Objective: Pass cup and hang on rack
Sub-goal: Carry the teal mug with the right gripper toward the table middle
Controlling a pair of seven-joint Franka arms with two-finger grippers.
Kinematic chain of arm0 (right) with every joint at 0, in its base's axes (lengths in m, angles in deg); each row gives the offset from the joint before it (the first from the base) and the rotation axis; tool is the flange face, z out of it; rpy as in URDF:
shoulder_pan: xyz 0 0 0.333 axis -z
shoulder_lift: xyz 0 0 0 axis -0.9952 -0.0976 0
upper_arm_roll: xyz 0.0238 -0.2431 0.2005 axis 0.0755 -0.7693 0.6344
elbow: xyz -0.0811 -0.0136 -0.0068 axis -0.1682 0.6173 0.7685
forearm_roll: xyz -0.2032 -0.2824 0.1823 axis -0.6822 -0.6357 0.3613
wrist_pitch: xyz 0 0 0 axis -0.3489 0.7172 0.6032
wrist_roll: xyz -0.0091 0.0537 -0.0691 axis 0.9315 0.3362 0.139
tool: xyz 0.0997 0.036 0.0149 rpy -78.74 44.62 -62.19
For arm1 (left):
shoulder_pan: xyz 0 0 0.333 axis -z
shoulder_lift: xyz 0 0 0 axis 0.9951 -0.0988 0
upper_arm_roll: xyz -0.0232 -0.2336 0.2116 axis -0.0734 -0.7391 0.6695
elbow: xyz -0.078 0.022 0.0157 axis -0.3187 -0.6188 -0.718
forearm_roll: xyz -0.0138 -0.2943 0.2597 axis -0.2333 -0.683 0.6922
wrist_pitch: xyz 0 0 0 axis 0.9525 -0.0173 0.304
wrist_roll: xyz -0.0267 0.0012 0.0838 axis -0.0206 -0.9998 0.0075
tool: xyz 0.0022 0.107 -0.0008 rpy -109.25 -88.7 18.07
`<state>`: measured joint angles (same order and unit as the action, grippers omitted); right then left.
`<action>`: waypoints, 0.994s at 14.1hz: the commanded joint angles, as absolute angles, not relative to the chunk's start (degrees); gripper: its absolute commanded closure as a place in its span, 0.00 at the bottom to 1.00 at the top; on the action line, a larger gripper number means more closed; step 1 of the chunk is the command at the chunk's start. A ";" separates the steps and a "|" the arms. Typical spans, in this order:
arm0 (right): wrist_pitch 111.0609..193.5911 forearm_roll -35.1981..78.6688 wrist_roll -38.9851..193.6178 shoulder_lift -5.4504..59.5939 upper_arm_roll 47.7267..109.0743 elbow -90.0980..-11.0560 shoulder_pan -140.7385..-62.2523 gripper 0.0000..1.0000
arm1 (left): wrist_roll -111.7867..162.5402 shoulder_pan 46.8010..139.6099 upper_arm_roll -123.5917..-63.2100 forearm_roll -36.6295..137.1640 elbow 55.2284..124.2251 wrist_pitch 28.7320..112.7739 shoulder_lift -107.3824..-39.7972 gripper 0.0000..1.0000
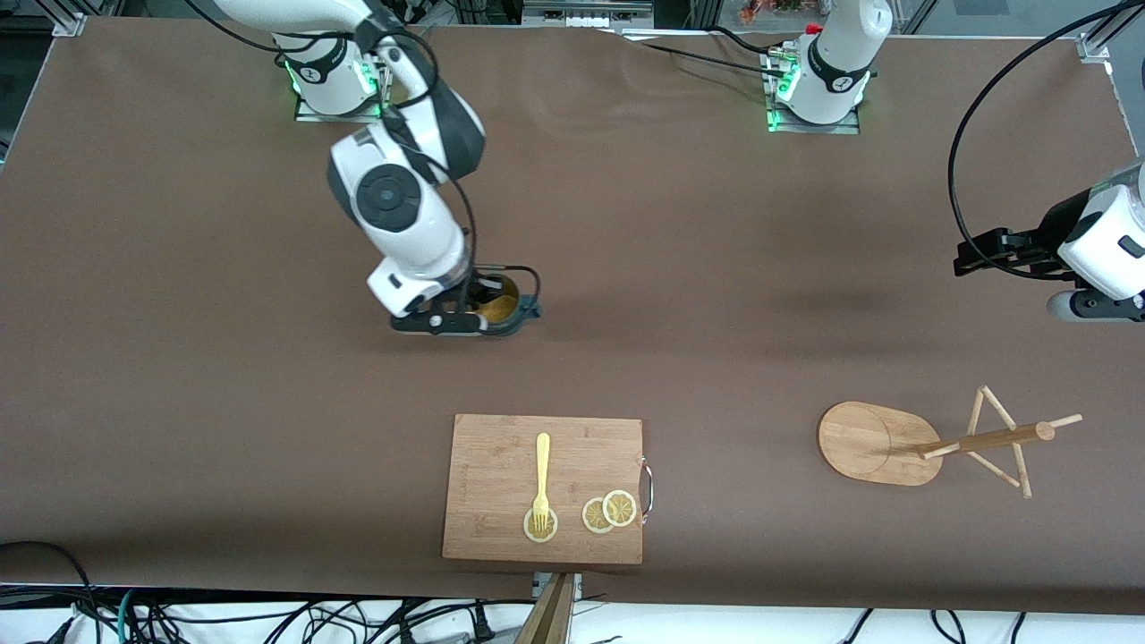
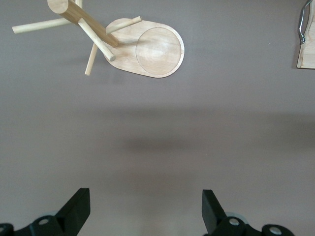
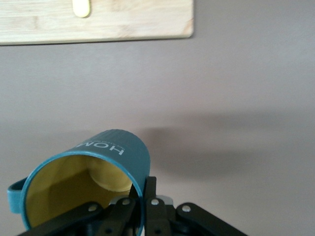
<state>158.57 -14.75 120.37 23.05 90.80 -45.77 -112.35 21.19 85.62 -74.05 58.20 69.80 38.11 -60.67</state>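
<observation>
The cup will go down from my right gripper onto the bare table [image 1: 597, 326] [image 3: 37, 169] behind the handle end of the cutting board.
The dark teal ribbed cup [image 1: 503, 309] with a yellowish inside is near the middle of the table, toward the right arm's end. My right gripper [image 1: 465, 315] is shut on the cup's rim, one finger inside and one outside. The right wrist view shows the cup [image 3: 106, 152] tilted in my right gripper [image 3: 143, 191]; I cannot tell if it touches the table. The wooden rack [image 1: 975, 440] stands toward the left arm's end, its oval base [image 1: 863, 443] flat on the table. My left gripper [image 1: 973, 255] waits open and empty over bare table beside the rack [image 2: 147, 49], as the left wrist view [image 2: 145, 202] shows.
A bamboo cutting board [image 1: 496, 456] lies nearer to the front camera than the cup, carrying a yellow fork [image 1: 542, 474] and lemon slices [image 1: 610, 512]. Its metal handle [image 1: 648, 487] faces the rack. Cables run along the table's front edge.
</observation>
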 commanded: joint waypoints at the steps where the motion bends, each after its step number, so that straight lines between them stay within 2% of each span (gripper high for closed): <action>1: 157.38 -16.15 128.64 16.54 90.09 -38.24 -116.55 1.00 | 21.21 85.30 -74.02 56.71 68.41 37.96 -61.33 0.00; 6: 158.25 -20.03 140.18 8.80 89.92 -31.10 -121.92 1.00 | 21.30 85.47 -74.02 56.71 68.41 38.05 -61.33 0.00; 12: 166.07 -21.88 140.44 4.14 89.91 -31.10 -124.56 1.00 | 20.95 86.00 -74.46 57.06 68.50 38.05 -61.41 0.00; 14: 166.43 -21.88 140.44 3.78 89.83 -31.10 -125.35 1.00 | 20.51 86.00 -74.46 56.89 68.50 38.05 -61.42 0.00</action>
<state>165.44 -20.89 139.04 5.70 90.47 -32.80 -123.83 21.19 86.02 -74.54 58.20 69.77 38.11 -60.76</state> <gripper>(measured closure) 0.956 0.000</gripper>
